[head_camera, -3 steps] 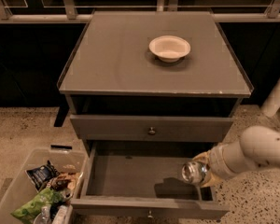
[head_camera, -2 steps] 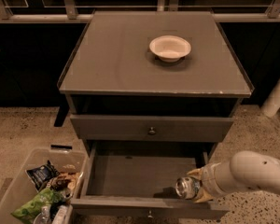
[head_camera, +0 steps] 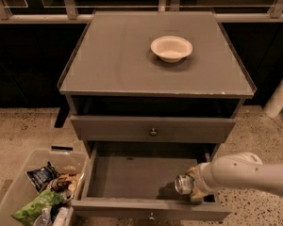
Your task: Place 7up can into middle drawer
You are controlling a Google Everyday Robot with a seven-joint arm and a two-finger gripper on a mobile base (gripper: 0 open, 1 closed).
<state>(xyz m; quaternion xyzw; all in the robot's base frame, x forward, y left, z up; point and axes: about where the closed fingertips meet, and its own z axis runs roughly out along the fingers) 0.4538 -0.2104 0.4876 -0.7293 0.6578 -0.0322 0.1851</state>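
Observation:
Next, I let go of the 7up can, now low over the drawer's front corner, on the middle drawer's grey bottom, close behind its front panel [head_camera: 177, 188].
The middle drawer [head_camera: 127, 175] is pulled open, showing its flat grey floor. The 7up can [head_camera: 183, 184] shows mainly its silver end, pointing left, low over the drawer's right front corner. My gripper [head_camera: 192, 183] reaches in from the right on a white arm and is shut on the can. I cannot tell whether the can touches the drawer floor. The can's green and white print is mostly hidden by the gripper.
The upper drawer front [head_camera: 153, 128] with its knob is closed. A white bowl [head_camera: 171, 47] sits on the cabinet top [head_camera: 113, 60]. A clear bin [head_camera: 19, 187] of snack bags stands on the floor at the left of the drawer.
My gripper has moved the can down and to the left, from above the drawer's right edge into the drawer's right front corner.

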